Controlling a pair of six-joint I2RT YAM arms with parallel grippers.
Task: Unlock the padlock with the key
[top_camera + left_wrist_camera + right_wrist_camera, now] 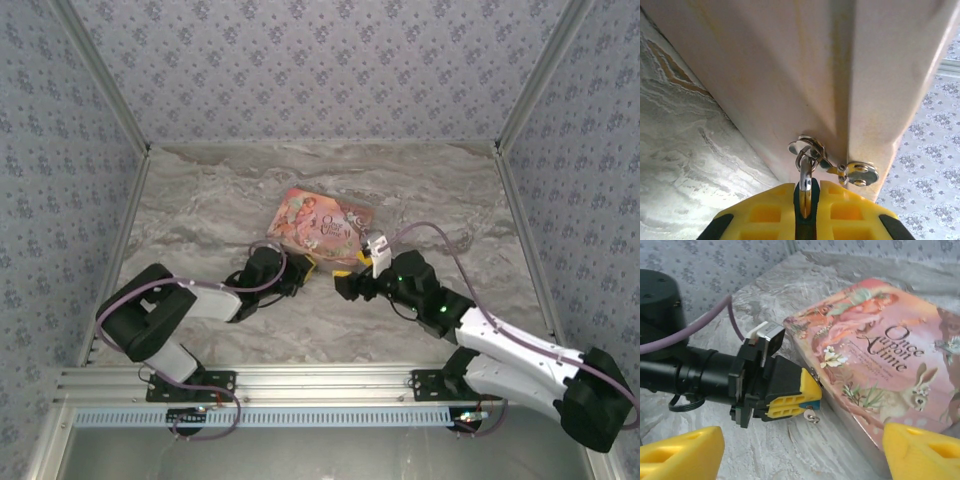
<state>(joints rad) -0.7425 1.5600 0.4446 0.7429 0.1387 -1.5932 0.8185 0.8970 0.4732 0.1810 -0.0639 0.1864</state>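
The key's flat head faces my open right gripper below the padlock. So next I roll my right gripper, pinch the key head [812, 418] and turn it.
The padlock [808, 404] has a small blue body, and my left gripper [792, 401] is shut on it against the side of the pink tin [880, 365]. In the left wrist view its silvery shackle [806, 176] rises from between the yellow fingers [765, 212] and passes through the tin's hasp loop [812, 147]. A tiny silvery key [813, 416] with a ring hangs below the padlock's body. My right gripper [802, 440] is open wide, a short way in front of the key and touching nothing. From above, both grippers [303, 268] [348, 282] are near the tin's near edge, with a gap between them.
The pink tin [320, 224] lies flat in the middle of the marble table [200, 200], with patterned walls on three sides. A round hinge plate [861, 173] sits on the rim of the tin's lid beside the hasp. A purple cable [685, 337] trails along the left arm.
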